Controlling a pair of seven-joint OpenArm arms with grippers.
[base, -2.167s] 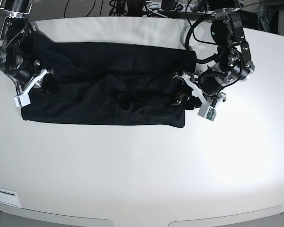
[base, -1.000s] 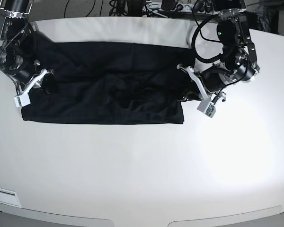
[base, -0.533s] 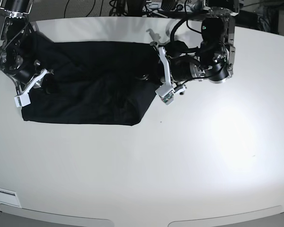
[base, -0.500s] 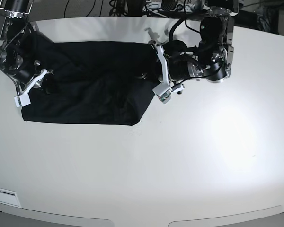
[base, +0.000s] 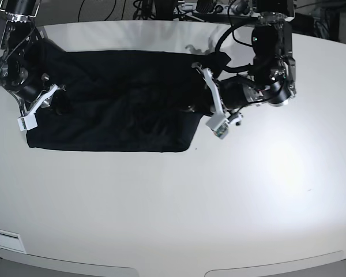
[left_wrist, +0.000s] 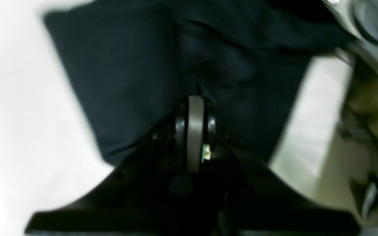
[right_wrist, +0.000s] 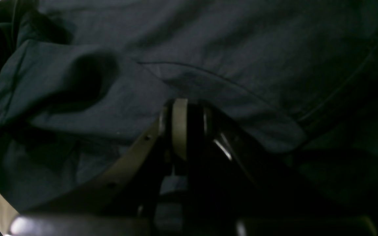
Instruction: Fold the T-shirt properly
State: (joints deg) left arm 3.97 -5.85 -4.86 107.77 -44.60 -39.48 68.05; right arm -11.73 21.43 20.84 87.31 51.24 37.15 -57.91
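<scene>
My left gripper needs to pull that end of the T-shirt straight, as its front corner slants inward beside this gripper's bunched hold, then open and take the T-shirt's edge (base: 198,122) before folding.
The black T-shirt (base: 115,98) lies as a long folded band across the back left of the white table (base: 219,202). My left gripper (base: 196,107) is at its right end, shut on the T-shirt. In the left wrist view its fingers (left_wrist: 195,100) meet with the T-shirt (left_wrist: 116,72) bunched at their tips, lifted off the table. My right gripper (base: 53,99) is at the shirt's left end. In the right wrist view it (right_wrist: 189,103) is closed on a fold of the T-shirt (right_wrist: 208,49).
Cables and equipment (base: 184,7) crowd the table's back edge. A small white label (base: 3,234) sits at the front left. The curved front rim of the table runs along the bottom of the base view.
My left gripper swept left across the table carrying the shirt's right end, then moved back to the right a little. The shirt's right edge now lies further left than at first. The right arm stayed put.
</scene>
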